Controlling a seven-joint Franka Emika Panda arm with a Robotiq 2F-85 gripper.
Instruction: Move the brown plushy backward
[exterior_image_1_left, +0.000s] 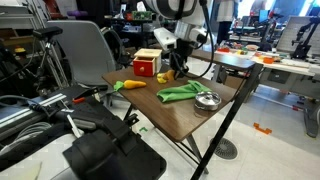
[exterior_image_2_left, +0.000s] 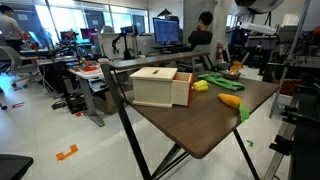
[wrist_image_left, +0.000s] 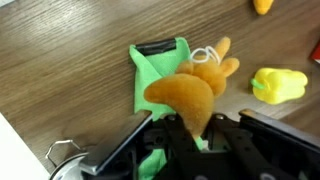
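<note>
The brown plushy, which hangs over the green cloth now, will be released by my gripper on the bare wood (exterior_image_1_left: 177, 72) behind the green cloth, close to the yellow toy.
The brown plushy (wrist_image_left: 190, 90) is an orange-brown soft toy with small ears. In the wrist view its lower end sits between my gripper's (wrist_image_left: 190, 135) two black fingers, which are shut on it. It hangs over the green cloth (wrist_image_left: 150, 70) on the wooden table. In an exterior view the gripper (exterior_image_1_left: 172, 68) is low over the table's back part, above the green cloth (exterior_image_1_left: 180, 93). In an exterior view the plushy (exterior_image_2_left: 235, 68) shows as a small orange spot at the table's far side.
A yellow toy (wrist_image_left: 278, 84) lies beside the cloth. The orange carrot toy (exterior_image_1_left: 130, 85) lies near a table edge. A wooden box (exterior_image_2_left: 160, 87) stands on the table. A small metal pot (exterior_image_1_left: 207, 100) sits next to the cloth. Chairs and desks surround the table.
</note>
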